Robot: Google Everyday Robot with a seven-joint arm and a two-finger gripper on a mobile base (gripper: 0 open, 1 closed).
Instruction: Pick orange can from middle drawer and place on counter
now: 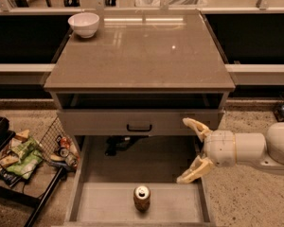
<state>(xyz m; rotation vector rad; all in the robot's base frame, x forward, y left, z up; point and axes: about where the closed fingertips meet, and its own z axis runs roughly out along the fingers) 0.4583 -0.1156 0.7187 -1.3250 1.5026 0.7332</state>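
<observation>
The orange can in the middle drawer is next, so my gripper needs to reach down into that drawer and close on the upper half of the orange can [142, 196], just below its top.
The orange can [142, 198] stands upright on the pale floor of the open middle drawer [109, 205], near its front middle. My gripper [190, 150] reaches in from the right, over the drawer's right side, above and to the right of the can. Its two cream fingers [194, 169] are spread apart and hold nothing. The glossy grey-brown counter [142, 56] tops the cabinet above.
A white bowl [84, 23] sits at the counter's back left corner. A closed grey drawer front with a black handle [139, 126] is above the open drawer. A wire basket of snack packs [33, 152] stands on the speckled floor at the left.
</observation>
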